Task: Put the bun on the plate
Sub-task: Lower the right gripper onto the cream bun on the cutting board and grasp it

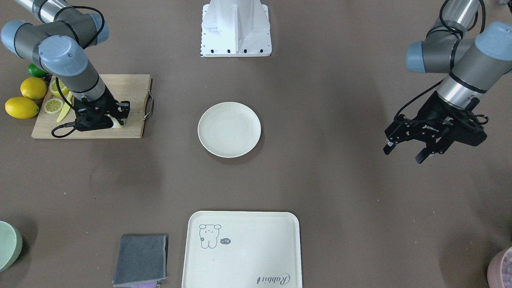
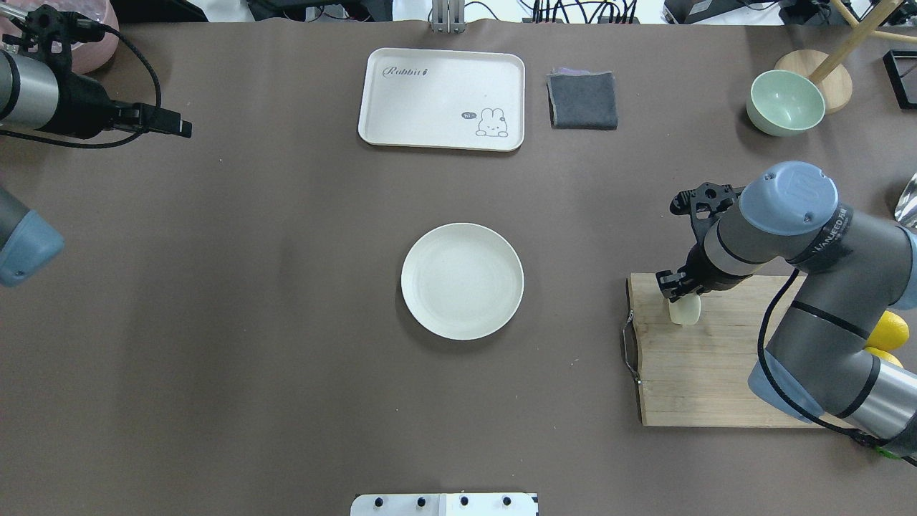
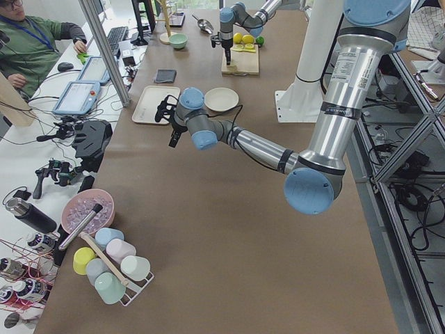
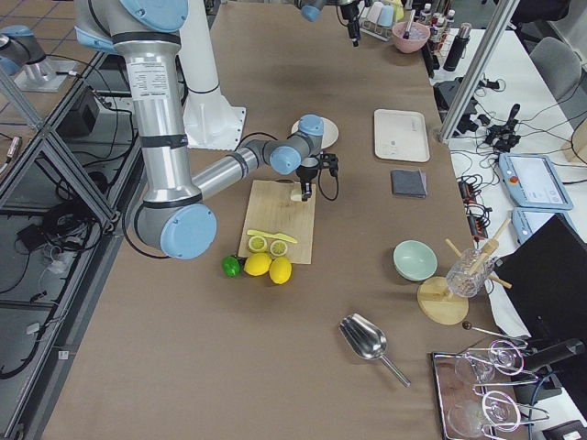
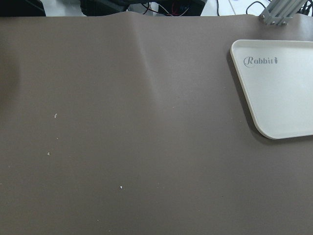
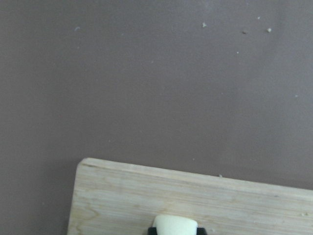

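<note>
Next, my right gripper sets the bun down close to the middle of the round off-white plate (image 1: 225, 132).
The bun (image 2: 684, 310) is a small pale cylinder near the far left corner of the wooden cutting board (image 2: 706, 380). My right gripper (image 1: 118, 120) points down over it and is shut on the bun (image 1: 117, 124). In the right wrist view the bun (image 6: 175, 226) shows at the bottom edge with a black fingertip (image 6: 150, 230) on each side. The round off-white plate (image 2: 462, 279) lies bare at the table's centre, well to the left of the board. My left gripper (image 1: 404, 153) hangs open above bare table, far from both.
Whole lemons (image 1: 22, 107), lemon slices (image 1: 53, 105) and a lime (image 1: 36, 71) sit beside and on the board. A cream tray (image 2: 442, 99), a grey cloth (image 2: 582, 100) and a green bowl (image 2: 784, 102) line the far side. The robot's white base (image 1: 236, 28) stands behind the plate.
</note>
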Robot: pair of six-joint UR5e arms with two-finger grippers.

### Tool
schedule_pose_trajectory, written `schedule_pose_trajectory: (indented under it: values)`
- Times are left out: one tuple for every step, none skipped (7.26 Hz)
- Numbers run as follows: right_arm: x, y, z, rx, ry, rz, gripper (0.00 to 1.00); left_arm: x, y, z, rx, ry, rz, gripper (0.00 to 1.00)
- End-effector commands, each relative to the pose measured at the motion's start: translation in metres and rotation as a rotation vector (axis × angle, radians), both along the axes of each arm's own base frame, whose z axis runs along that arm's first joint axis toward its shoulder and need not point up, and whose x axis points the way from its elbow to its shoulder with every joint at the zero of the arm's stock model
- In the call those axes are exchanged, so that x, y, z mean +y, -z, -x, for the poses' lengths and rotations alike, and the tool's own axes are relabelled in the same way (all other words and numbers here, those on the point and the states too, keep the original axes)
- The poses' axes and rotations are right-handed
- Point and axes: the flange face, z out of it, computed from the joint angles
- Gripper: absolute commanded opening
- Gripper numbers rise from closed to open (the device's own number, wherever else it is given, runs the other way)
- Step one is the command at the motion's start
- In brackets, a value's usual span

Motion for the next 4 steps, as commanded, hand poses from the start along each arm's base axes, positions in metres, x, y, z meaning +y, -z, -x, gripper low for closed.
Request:
schedule_pose_trajectory:
  values:
    - [0.002,0.008,0.000,-0.007,-0.005,-0.017,0.00,0.001,0.003,-0.005,-0.007,0.016,-0.011,0.98]
    - [-0.007,0.023,-0.010,-0.028,-0.030,-0.037,0.00,0.004,0.003,-0.012,-0.006,0.004,-0.012,0.98]
    - [-0.014,0.051,-0.028,-0.064,-0.071,-0.083,0.00,0.007,0.008,-0.013,0.009,0.009,-0.004,0.98]
    - [-0.028,0.085,-0.034,-0.110,-0.099,-0.125,0.00,0.010,0.010,-0.023,0.024,0.007,0.022,0.98]
